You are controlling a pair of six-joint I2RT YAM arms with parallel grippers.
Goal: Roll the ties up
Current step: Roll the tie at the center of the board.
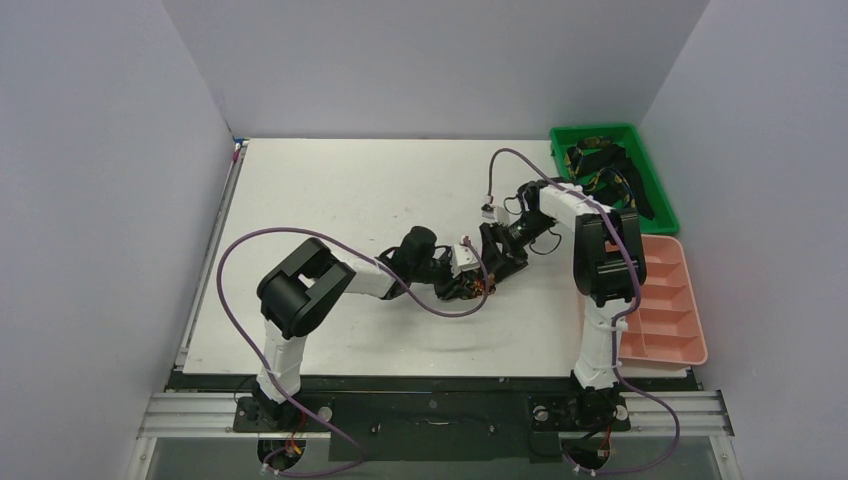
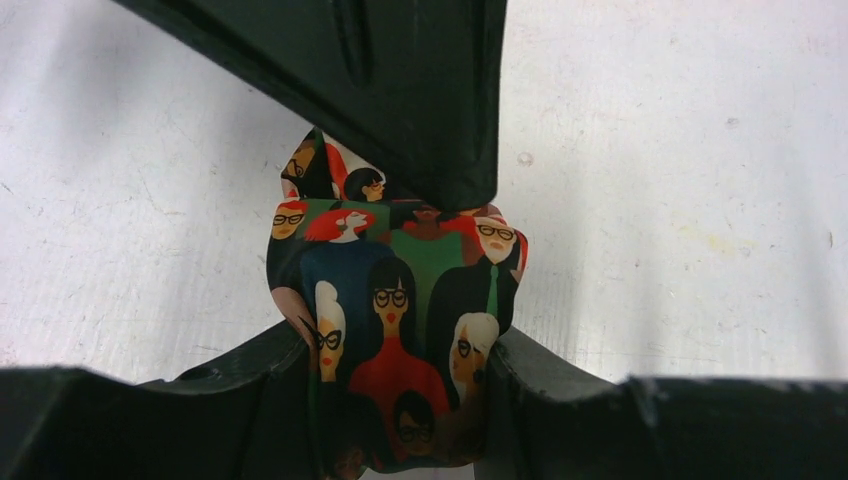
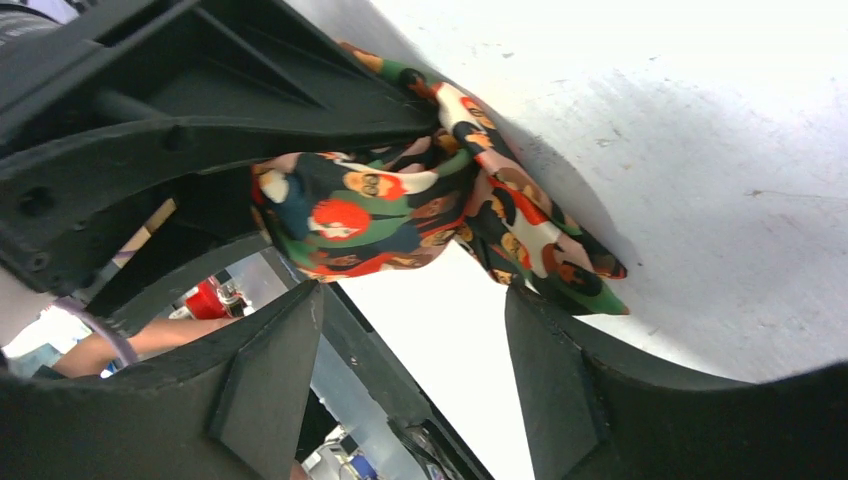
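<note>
I can see the tie's tail sticking out of the roll, so next I open my left gripper and regrip the roll (image 2: 395, 320) to gather the tail before my right gripper takes it.
A tie (image 2: 400, 280) printed with cartoon faces in red, green and black sits rolled into a bundle on the white table (image 1: 330, 200). My left gripper (image 2: 400, 345) is shut on the roll, one finger pressing each side. From above, one finger (image 2: 420, 100) of the right gripper hangs over the roll's far end. In the right wrist view the tie (image 3: 400, 215) hangs from the left gripper's black fingers, its loose tail (image 3: 560, 265) lying on the table. My right gripper (image 3: 410, 300) is open just above it, holding nothing. Both grippers meet at mid-table (image 1: 478, 272).
A green bin (image 1: 655, 185) at the back right holds several more dark patterned ties (image 1: 600, 165). A pink divided tray (image 1: 665, 300) lies along the right edge in front of it. Purple cables loop over both arms.
</note>
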